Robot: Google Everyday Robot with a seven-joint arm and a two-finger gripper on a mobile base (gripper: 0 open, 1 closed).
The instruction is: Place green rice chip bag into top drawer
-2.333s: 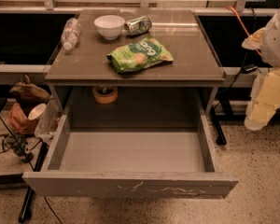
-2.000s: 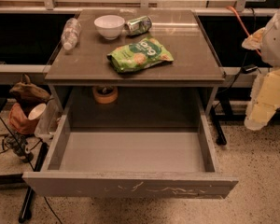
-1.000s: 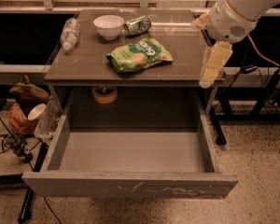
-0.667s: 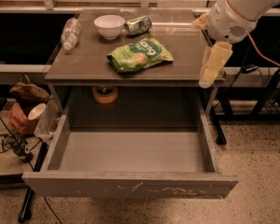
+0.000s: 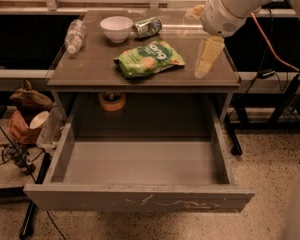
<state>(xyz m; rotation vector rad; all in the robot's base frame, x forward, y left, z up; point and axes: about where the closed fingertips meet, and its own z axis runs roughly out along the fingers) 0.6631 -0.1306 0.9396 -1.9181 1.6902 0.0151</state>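
I need to next bring my gripper to the green rice chip bag's middle point(image 5: 152, 57) and close it there, with some of the bag showing on both sides of my fingers.
The green rice chip bag point(image 5: 149, 58) lies flat on the middle of the tabletop point(image 5: 90, 69). The top drawer point(image 5: 139, 198) is pulled fully out below it, and its grey inside holds only a round orange-brown object at the back. My gripper point(image 5: 196, 44) hangs from the white arm over the right part of the tabletop, just right of the bag and apart from it. It is open and holds nothing. One pale yellow finger point(image 5: 208, 56) points down toward the table's right front corner.
A white bowl point(image 5: 116, 28), a dented green can point(image 5: 149, 26) and a lying plastic bottle point(image 5: 75, 35) sit at the back of the table. A round orange-brown object point(image 5: 111, 100) sits under the tabletop. Bags and cables point(image 5: 27, 116) lie on the floor at left.
The arm has swung in from the right edge of the view to above the table's right side, closer to the bag. The bag and drawer have not moved.
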